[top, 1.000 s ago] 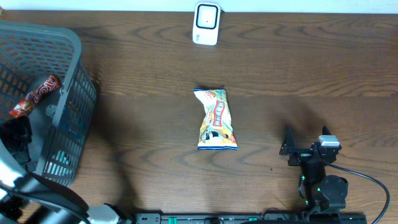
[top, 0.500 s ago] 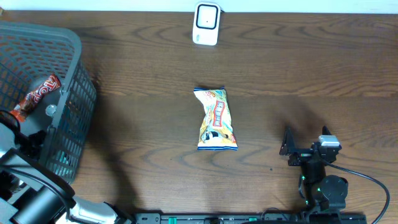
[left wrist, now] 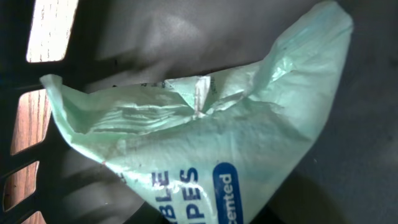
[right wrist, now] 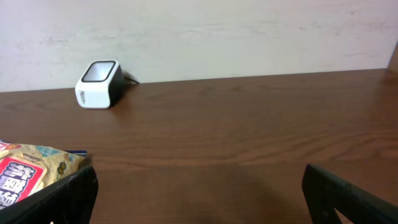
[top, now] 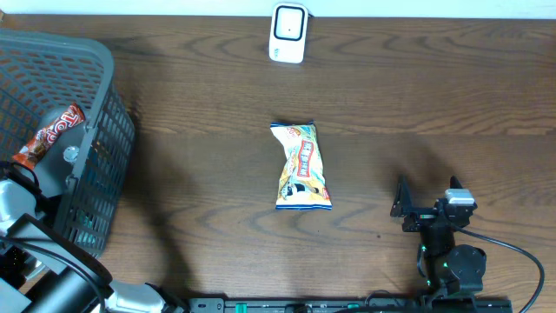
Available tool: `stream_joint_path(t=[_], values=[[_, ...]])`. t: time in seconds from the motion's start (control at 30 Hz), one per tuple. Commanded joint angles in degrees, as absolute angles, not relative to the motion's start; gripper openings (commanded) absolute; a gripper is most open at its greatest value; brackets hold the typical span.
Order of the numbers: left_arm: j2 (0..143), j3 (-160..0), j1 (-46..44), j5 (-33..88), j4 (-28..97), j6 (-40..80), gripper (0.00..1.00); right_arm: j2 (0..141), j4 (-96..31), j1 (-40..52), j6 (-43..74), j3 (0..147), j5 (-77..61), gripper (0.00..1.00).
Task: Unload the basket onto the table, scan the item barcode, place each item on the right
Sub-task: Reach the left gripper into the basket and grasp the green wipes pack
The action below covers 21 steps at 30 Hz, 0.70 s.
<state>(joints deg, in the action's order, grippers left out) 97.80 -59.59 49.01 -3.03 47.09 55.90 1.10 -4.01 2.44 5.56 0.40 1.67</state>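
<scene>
My left gripper is going to release the pale green wipes pack beside the yellow snack bag, on the basket side (top: pixel 268 176).
A pale green wipes pack (left wrist: pixel 205 137) with blue lettering fills the left wrist view, crumpled and narrowing to a point between the jaws of my left gripper (left wrist: pixel 202 218), which is shut on it. This is inside the grey basket (top: pixel 95 61) at the far left; from overhead only the left arm (top: pixel 35 252) shows and the pack is hidden. The white barcode scanner (top: pixel 287 33) (right wrist: pixel 98 84) stands at the table's back edge. My right gripper (top: pixel 401 207) (right wrist: pixel 199 199) rests open at the front right, nothing between its fingers (right wrist: pixel 62 199).
A yellow snack bag (top: pixel 302 165) (right wrist: pixel 31 171) lies flat mid-table, left of the right gripper. A red-wrapped bar (top: pixel 52 135) lies in the basket. The basket's tall slatted walls surround the left gripper. A black cable (top: pixel 512 252) trails from the right arm.
The left arm has shifted inside the basket's near corner, its wrist moving right, further into the overhead view. The right arm, the snack bag and the scanner have not moved.
</scene>
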Motion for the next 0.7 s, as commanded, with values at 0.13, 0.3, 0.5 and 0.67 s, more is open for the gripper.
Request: stream_joint_path(t=[0.13, 0.3, 0.5, 0.67], values=[[97.36, -58.19, 49.04, -0.21, 46.76, 53.32, 0.08, 1.04, -4.19, 2.28, 5.06, 0.32, 1.56, 0.99], [88.82, -59.29, 49.06, 3.31, 44.77, 50.52, 0.08, 1.04, -4.21, 2.28, 5.06, 0.32, 1.54, 0.99], [75.55, -59.42, 49.06, 15.14, 38.79, 46.72, 0.08, 1.04, -4.21, 2.28, 5.06, 0.32, 1.54, 0.99], [66.94, -59.51, 49.06, 24.51, 35.16, 46.06, 0.08, 1.04, -4.21, 2.28, 5.06, 0.32, 1.54, 0.99]])
